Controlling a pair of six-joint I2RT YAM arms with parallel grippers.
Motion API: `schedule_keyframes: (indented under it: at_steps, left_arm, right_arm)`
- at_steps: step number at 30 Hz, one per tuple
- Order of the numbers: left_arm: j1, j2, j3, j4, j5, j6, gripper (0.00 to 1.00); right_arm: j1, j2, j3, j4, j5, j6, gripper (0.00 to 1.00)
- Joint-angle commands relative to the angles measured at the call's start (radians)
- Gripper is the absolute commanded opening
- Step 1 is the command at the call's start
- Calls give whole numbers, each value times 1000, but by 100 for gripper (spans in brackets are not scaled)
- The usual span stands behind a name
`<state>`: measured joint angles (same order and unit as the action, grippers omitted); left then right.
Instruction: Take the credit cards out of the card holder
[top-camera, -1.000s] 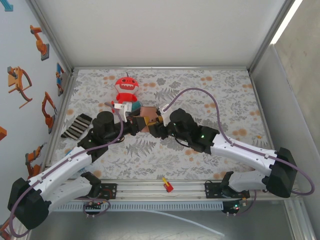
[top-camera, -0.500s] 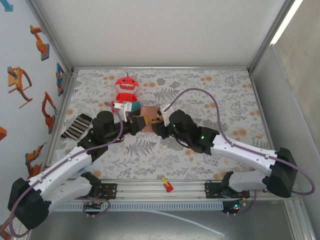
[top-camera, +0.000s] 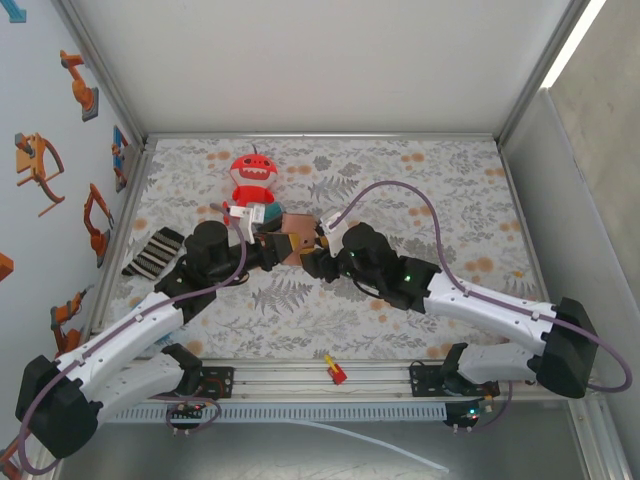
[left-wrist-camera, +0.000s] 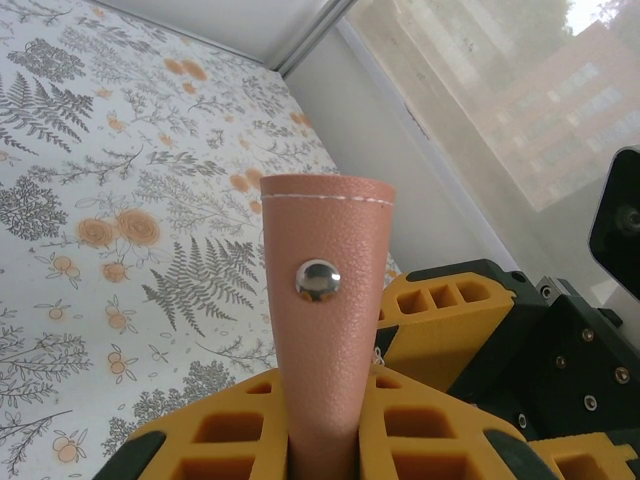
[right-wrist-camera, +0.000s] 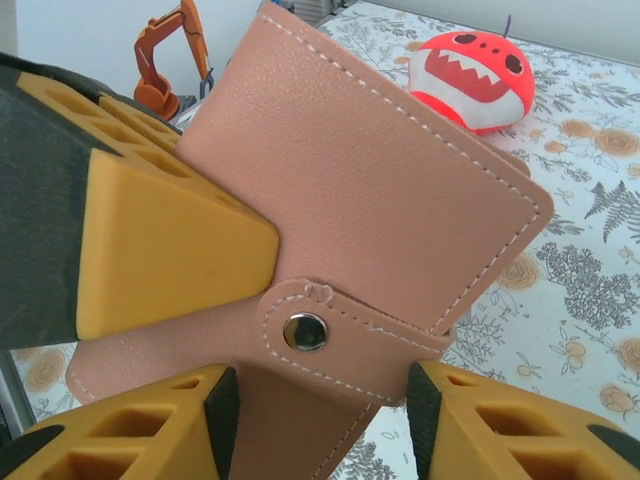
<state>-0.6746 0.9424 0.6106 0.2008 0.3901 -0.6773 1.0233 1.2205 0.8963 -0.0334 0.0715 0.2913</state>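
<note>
I can see the card holder slanting in my left gripper, so next I back my right gripper off, take the card holder's loose edge (right-wrist-camera: 500, 262) and straighten the card holder before opening the strap.
The tan card holder (top-camera: 297, 226) is lifted off the table at mid-table, folded shut, its strap snapped across by a metal stud (right-wrist-camera: 305, 331). My left gripper (top-camera: 277, 246) is shut on the card holder (left-wrist-camera: 325, 330), one edge clamped between its yellow fingers (left-wrist-camera: 440, 430). My right gripper (right-wrist-camera: 322, 400) faces it from the other side. Its jaws stand open on either side of the strap and the lower part of the card holder (right-wrist-camera: 370, 190). The right pad nearly meets the strap where it wraps round the card holder's edge. The credit cards are hidden inside.
A red plush toy (top-camera: 254, 178) sits just behind the grippers, a clear case of blue, black and teal cards (top-camera: 262, 213) next to it. A striped cloth (top-camera: 153, 252) lies at the left. A small red-and-yellow item (top-camera: 335, 371) rests on the front rail. Walls enclose the floral tabletop (top-camera: 420, 190).
The card holder has tipped up a little and shows more of its face from above. The right gripper has shifted slightly to the right. The left arm has stayed put.
</note>
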Motion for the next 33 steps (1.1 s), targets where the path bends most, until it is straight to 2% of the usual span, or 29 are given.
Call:
schedule_keyframes:
  at_steps: [1, 8, 20, 33]
  left_arm:
    - [-9, -7, 64, 78, 78, -16, 0]
    - [-9, 19, 86, 75, 158, -28, 0]
    - [-10, 64, 91, 71, 269, -65, 0]
    - [-10, 54, 97, 57, 263, -53, 0]
  right_arm:
    - [0, -6, -6, -27, 1, -35, 49]
    - [0, 38, 27, -52, 49, -64, 50]
    - [-1, 42, 17, -22, 225, -21, 34]
    - [-2, -1, -12, -20, 189, 23, 20]
